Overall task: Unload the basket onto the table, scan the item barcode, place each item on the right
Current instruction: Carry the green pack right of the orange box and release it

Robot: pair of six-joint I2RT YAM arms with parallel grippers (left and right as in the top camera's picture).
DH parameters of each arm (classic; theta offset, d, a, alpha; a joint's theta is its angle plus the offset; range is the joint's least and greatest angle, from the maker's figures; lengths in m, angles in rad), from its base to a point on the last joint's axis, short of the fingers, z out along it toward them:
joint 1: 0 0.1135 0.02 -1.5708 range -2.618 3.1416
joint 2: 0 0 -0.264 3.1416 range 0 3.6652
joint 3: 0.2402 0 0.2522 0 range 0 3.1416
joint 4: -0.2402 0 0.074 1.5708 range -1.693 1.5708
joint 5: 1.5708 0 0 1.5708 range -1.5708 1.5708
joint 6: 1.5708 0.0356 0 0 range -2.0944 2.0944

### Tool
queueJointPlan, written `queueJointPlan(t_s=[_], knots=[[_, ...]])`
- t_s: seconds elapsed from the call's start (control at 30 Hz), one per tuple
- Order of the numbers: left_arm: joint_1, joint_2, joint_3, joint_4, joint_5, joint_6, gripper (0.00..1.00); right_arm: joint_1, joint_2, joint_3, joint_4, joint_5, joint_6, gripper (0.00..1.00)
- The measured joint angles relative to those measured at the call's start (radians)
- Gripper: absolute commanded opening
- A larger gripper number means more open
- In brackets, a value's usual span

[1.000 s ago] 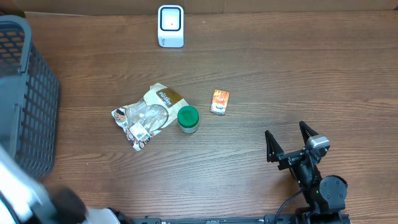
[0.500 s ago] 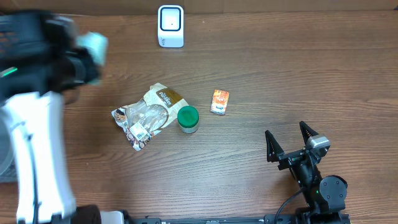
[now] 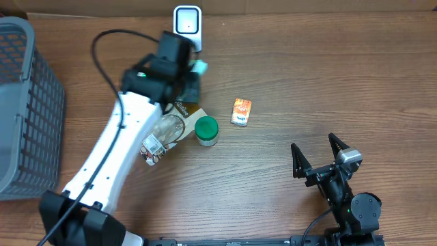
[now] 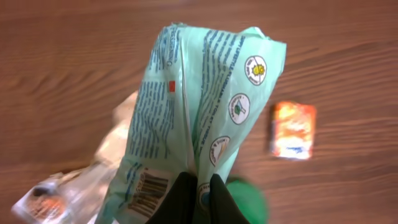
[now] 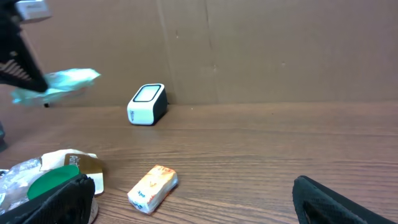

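The robot's left gripper should release the mint-green packet beside the small orange box [image 3: 259,127] [image 4: 334,162], on that box's side away from the green-lidded jar.
A mint-green packet [image 4: 199,106] hangs above the table, pinched at its lower edge by my left gripper [image 4: 198,183], which is shut on it. Its barcode [image 4: 149,190] shows just left of the black fingers. From overhead the packet [image 3: 199,67] sticks out of the left gripper [image 3: 193,72] a short way in front of the white scanner [image 3: 187,27] at the table's back edge. The right wrist view has the packet [image 5: 59,84] in the air left of the scanner [image 5: 147,104]. My right gripper [image 3: 316,147] rests open and empty at the front right.
A grey basket [image 3: 27,102] stands at the left edge. Under the left arm lies a clear snack bag [image 3: 160,130], with a green-lidded jar [image 3: 206,130] and a small orange tissue packet to the right of the arm [image 3: 241,111]. A cardboard wall [image 5: 249,50] closes the back.
The left arm has swung from the basket side across to the right, carrying the mint-green packet to a spot in front of the scanner. The right arm has not moved.
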Motion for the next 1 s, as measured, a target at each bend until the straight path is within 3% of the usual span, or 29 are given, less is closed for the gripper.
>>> queueJointPlan(t_s=[0.57,0.73,0.93,0.97,1.0], knots=[[-0.361,0.266,-0.002,0.222,-0.041,-0.307,0.04,0.0,0.0,0.0,0.0,0.0,0.0,1.0],[-0.417,0.324,-0.002,0.286,-0.041,-0.346,0.05,0.0,0.0,0.0,0.0,0.0,0.0,1.0],[-0.427,0.366,-0.003,0.253,-0.044,-0.455,0.04,0.0,0.0,0.0,0.0,0.0,0.0,1.0],[-0.426,0.376,-0.003,0.253,-0.045,-0.467,0.08,0.0,0.0,0.0,0.0,0.0,0.0,1.0],[-0.426,0.385,-0.003,0.253,-0.046,-0.478,0.17,0.0,0.0,0.0,0.0,0.0,0.0,1.0]])
